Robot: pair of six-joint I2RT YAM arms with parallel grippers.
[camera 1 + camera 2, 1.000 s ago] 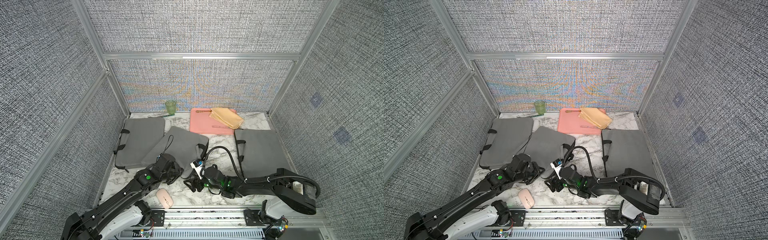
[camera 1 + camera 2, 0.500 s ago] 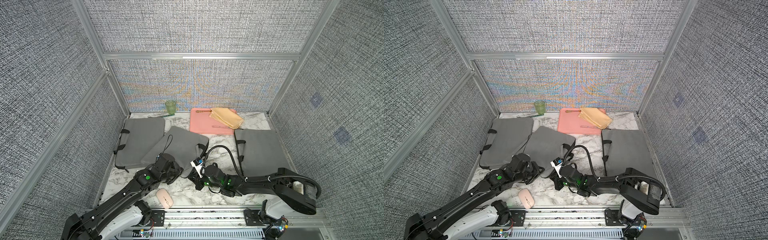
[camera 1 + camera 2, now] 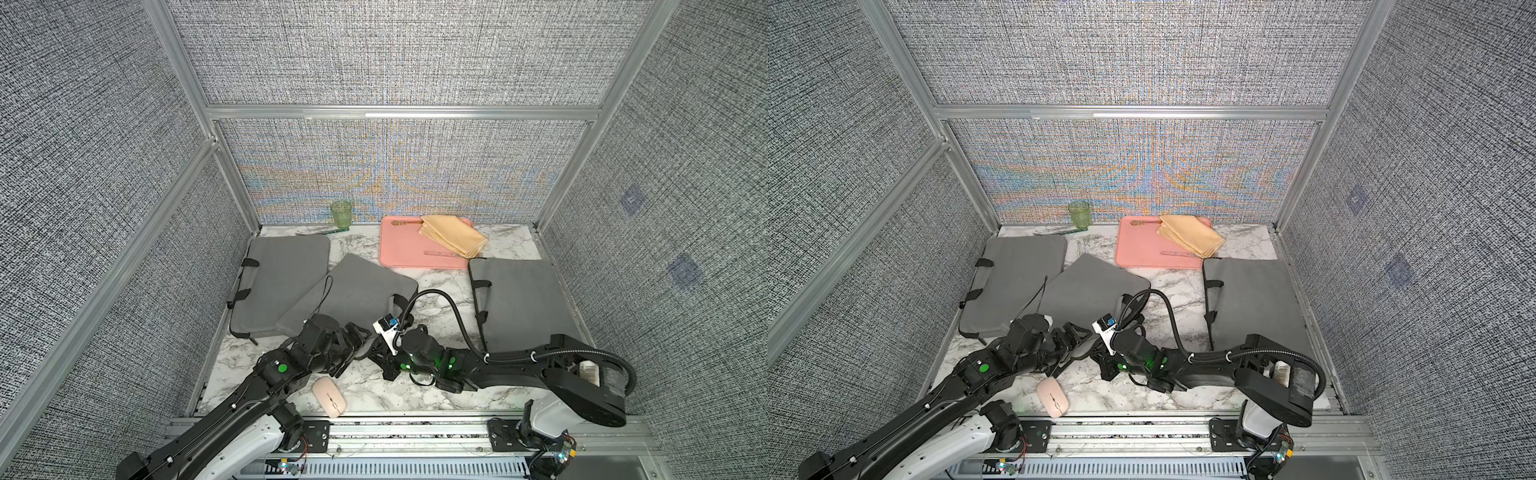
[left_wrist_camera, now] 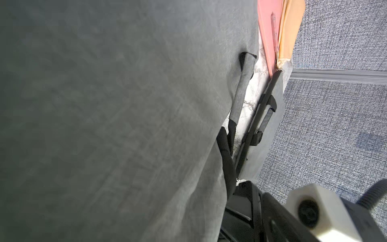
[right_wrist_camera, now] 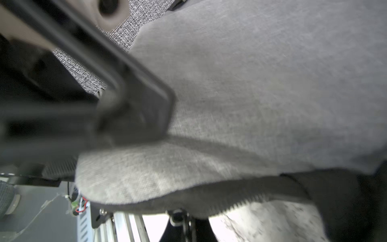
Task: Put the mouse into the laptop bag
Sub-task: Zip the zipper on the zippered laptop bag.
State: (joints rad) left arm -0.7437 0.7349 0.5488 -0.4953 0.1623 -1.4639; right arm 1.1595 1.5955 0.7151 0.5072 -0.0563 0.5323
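Note:
The bag's near corner is loose beside the zipper pull, so the robot's left gripper will take hold of the bag's corner (image 5: 98,183) before the right gripper pulls the zipper pull along the bag's handle edge.
The pink mouse (image 3: 329,397) (image 3: 1052,397) lies on the marble near the front rail, apart from both grippers. The grey laptop bag (image 3: 357,286) (image 3: 1092,286) lies tilted in the middle, and its fabric fills both wrist views (image 4: 104,104) (image 5: 251,83). My left gripper (image 3: 358,338) (image 3: 1077,345) is at the bag's near corner with its fingers spread. One of those fingers (image 5: 136,100) rests against the fabric. My right gripper (image 3: 376,349) (image 5: 186,224) is at the same corner. It is shut on the bag's metal zipper pull (image 5: 180,216) under the zipper edge.
Two more grey bags lie flat, one at the left (image 3: 282,274) and one at the right (image 3: 519,299). A pink tray (image 3: 407,249) with a yellow cloth (image 3: 453,235) and a green glass (image 3: 341,214) stand at the back. The aluminium rail (image 3: 415,419) borders the front.
My right gripper has shut at the bag's near corner. My left gripper has just opened there. The mouse has not moved.

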